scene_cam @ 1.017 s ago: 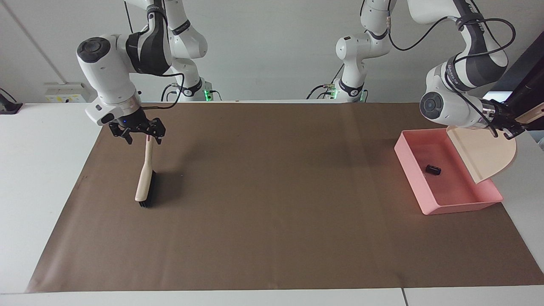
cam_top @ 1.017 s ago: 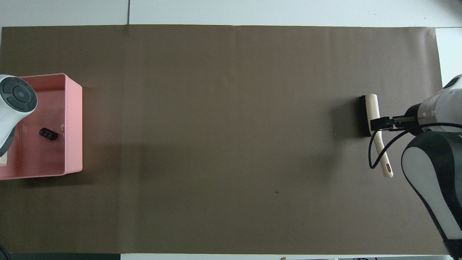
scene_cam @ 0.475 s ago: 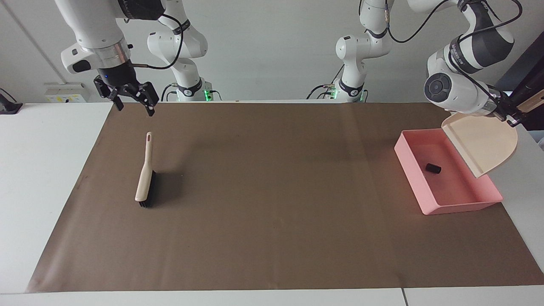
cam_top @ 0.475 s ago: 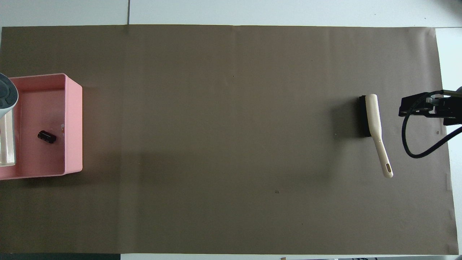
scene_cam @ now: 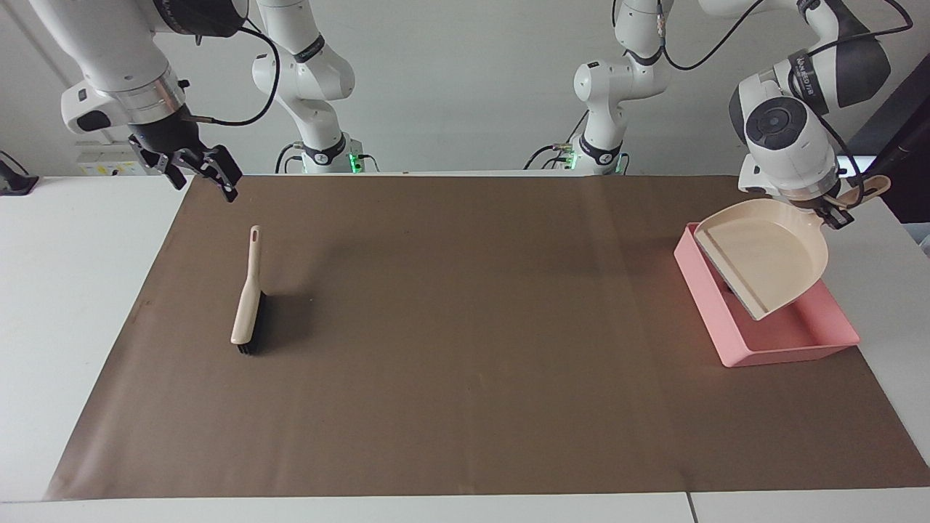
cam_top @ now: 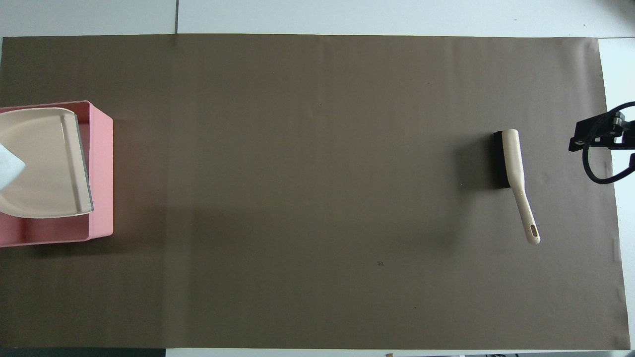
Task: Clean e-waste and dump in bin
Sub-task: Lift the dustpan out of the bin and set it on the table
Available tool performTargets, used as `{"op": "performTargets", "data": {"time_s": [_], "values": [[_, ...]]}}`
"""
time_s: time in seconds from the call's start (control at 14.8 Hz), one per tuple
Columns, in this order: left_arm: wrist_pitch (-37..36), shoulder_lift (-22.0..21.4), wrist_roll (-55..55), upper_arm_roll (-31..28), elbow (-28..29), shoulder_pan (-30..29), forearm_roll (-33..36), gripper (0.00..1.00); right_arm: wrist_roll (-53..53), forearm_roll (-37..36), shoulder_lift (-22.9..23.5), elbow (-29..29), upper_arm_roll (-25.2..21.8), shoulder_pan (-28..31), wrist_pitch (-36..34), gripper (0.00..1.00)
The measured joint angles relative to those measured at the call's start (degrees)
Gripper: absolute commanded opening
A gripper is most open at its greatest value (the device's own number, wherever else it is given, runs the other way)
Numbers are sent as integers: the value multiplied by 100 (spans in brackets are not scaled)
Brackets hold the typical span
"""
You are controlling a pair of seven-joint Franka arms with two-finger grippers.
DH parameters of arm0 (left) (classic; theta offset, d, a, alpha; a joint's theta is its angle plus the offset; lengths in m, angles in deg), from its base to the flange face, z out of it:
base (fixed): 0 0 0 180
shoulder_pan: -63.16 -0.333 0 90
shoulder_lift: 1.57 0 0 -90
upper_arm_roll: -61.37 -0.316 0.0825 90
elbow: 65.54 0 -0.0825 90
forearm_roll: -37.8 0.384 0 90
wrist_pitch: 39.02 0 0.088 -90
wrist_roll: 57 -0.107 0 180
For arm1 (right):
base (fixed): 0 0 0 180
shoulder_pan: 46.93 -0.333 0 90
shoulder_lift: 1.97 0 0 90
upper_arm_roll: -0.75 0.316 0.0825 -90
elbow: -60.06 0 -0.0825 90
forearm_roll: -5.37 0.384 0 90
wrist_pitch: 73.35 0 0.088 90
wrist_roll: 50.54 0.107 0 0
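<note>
Next, the left gripper releases the beige dustpan, now tilted over the pink bin, on the brown mat (cam_top: 202, 199) beside the pink bin, toward the brush.
The pink bin (scene_cam: 788, 356) sits on the brown mat at the left arm's end; it also shows in the overhead view (cam_top: 101, 168). My left gripper (scene_cam: 837, 212) is shut on the handle of the beige dustpan (scene_cam: 763, 254), which it holds tilted over the bin. The dustpan (cam_top: 44, 163) covers most of the bin's inside. The e-waste is hidden under it. My right gripper (scene_cam: 203, 181) is open and empty, up in the air over the mat's side edge at the right arm's end; it also shows in the overhead view (cam_top: 603, 136).
A beige brush with black bristles (scene_cam: 247, 305) lies on the mat at the right arm's end, its handle pointing toward the robots; it also shows in the overhead view (cam_top: 513, 168). The brown mat (scene_cam: 472, 327) covers most of the white table.
My right gripper, already open, rose away from the brush handle and moved outward toward the mat's side edge. My left gripper turned the dustpan from steep to flatter over the bin, covering the black block.
</note>
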Motion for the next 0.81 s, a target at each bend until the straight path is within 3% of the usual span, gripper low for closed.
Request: {"op": "performTargets", "data": {"time_s": [0.2,0.81], "values": [[151,5,-34,19,64,358,-608,4,-142,-2,-1,2,-504,-501,88,99],[656,123,7,47,725,1736,-1503,0,-393,-2,-48,36,-589,-521,10,99]]}}
